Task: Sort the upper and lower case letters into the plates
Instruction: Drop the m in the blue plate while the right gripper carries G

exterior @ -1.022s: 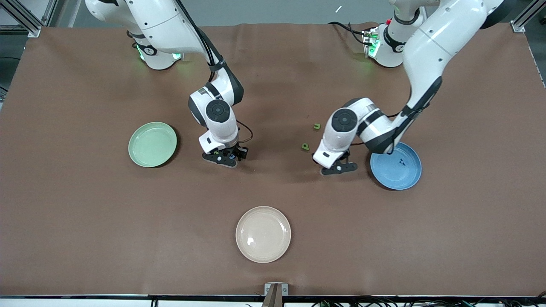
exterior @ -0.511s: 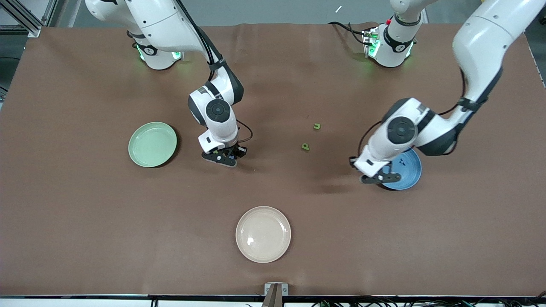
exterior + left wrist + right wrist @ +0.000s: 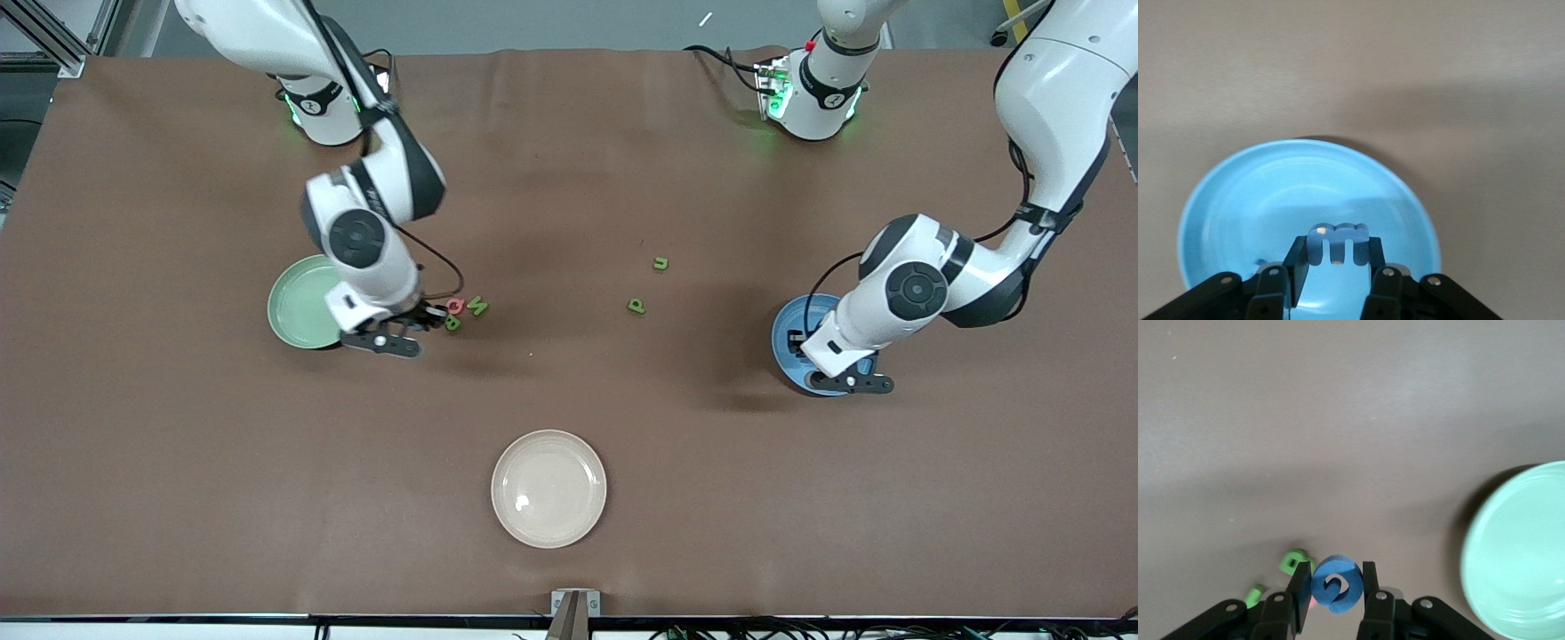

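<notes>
The robot's left gripper needs to release the blue m in the blue plate, between the small dark blue piece and the blue plate's rim [image 3: 837,368] [image 3: 1271,203] farthest from the robot's base.
My left gripper [image 3: 1337,259] is shut on a blue letter shaped like an m [image 3: 1337,237] and hangs over the blue plate [image 3: 1265,193]; in the front view this left gripper [image 3: 852,383] covers much of that blue plate [image 3: 787,336]. My right gripper [image 3: 1335,585] is shut on a round blue letter [image 3: 1346,579]. It hangs over the table at the rim of the mint green plate [image 3: 302,302], with the right gripper [image 3: 388,341] close to a pinkish red letter [image 3: 454,306] and two green letters [image 3: 478,308], [image 3: 452,324].
Two more green letters [image 3: 660,263], [image 3: 637,306] lie mid-table between the arms. A cream-white plate [image 3: 548,488] sits nearest the front camera. A small dark blue piece [image 3: 1260,263] lies in the blue plate. The mint plate [image 3: 1518,547] shows in the right wrist view.
The right gripper shut on the round blue letter and carried it toward the mint plate, uncovering three letters. The left arm swung with its blue letter to over the blue plate.
</notes>
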Robot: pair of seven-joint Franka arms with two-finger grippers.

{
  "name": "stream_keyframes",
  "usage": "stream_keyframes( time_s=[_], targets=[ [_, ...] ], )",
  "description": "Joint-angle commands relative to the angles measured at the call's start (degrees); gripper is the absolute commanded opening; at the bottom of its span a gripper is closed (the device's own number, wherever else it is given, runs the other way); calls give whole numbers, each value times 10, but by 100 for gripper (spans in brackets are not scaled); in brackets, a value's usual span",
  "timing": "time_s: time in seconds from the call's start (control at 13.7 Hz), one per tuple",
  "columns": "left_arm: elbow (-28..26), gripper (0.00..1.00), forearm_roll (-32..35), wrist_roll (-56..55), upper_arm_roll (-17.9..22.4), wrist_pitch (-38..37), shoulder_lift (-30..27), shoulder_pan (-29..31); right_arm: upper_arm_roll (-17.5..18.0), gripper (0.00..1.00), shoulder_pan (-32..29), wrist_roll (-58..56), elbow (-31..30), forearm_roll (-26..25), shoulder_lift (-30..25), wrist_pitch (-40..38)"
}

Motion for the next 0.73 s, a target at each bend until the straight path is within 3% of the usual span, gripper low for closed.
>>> stream_keyframes(
  time_s=[0.0, 0.15, 0.36, 0.51, 0.66],
  targets=[
    [0, 18, 39, 13, -7, -2, 18, 21, 9, 0, -32, -43, -111, -6, -83, 37],
    [5, 18, 50, 33, 13, 3, 25, 20, 9, 0, -54, -70, -185, -6, -118, 95],
    [7, 18, 66, 35, 22, 8, 34, 18, 9, 0, -92, -113, -272, -6, -128, 201],
    [7, 18, 73, 35, 24, 15, 39, 19, 9, 0, -119, -148, -307, -6, -122, 265],
    [12, 18, 77, 37, 32, 16, 47, 15, 9, 0, -143, -174, -318, -6, -117, 278]
  ],
)
